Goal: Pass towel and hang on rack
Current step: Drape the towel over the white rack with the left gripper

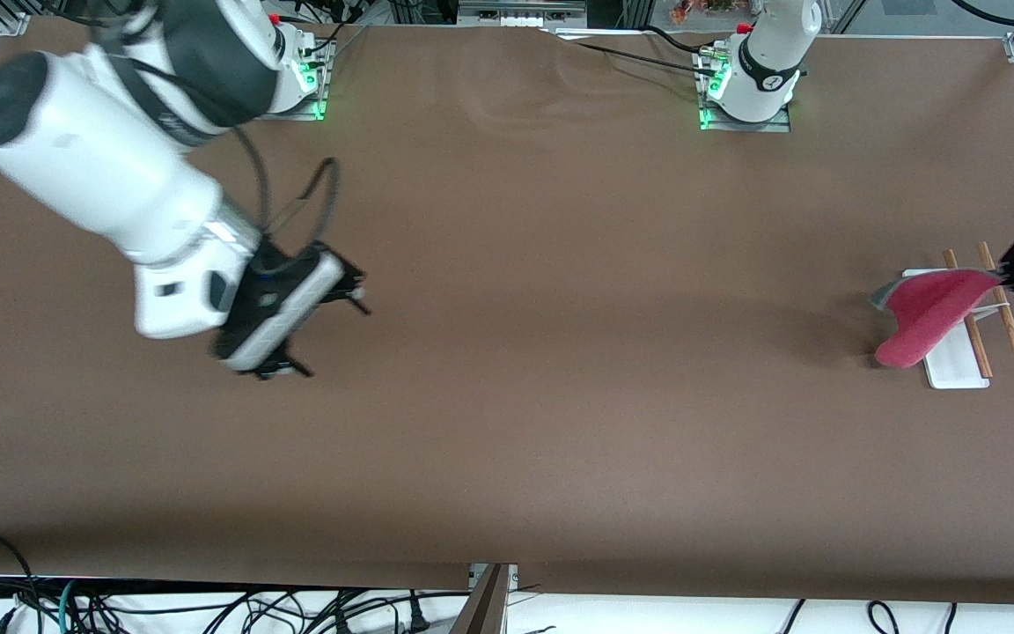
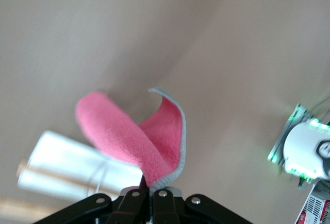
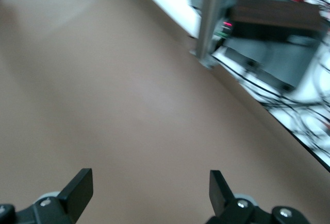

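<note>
Next, I let go of the towel with my left gripper, with it draped over the middle of the rack's brown rods [image 2: 73, 178], above the white base.
The towel [image 1: 934, 317], pink-red with a grey edge, hangs from my left gripper [image 1: 1013, 277] over the rack [image 1: 1004, 308] at the left arm's end of the table. The rack has a white base [image 1: 956, 370] and two brown rods. In the left wrist view my left gripper [image 2: 153, 193] is shut on the towel's [image 2: 139, 141] corner, with the rack's white base [image 2: 67, 167] below. My right gripper [image 1: 335, 339] is open and empty above bare table toward the right arm's end. In the right wrist view the right gripper [image 3: 149, 188] is wide open over the brown surface.
The brown table [image 1: 560, 352] stretches between the two arms. The left arm's base [image 1: 758, 79] and the right arm's base [image 1: 296, 79] stand along the table's edge farthest from the front camera. Cables and equipment [image 3: 278, 38] lie off the table's edge.
</note>
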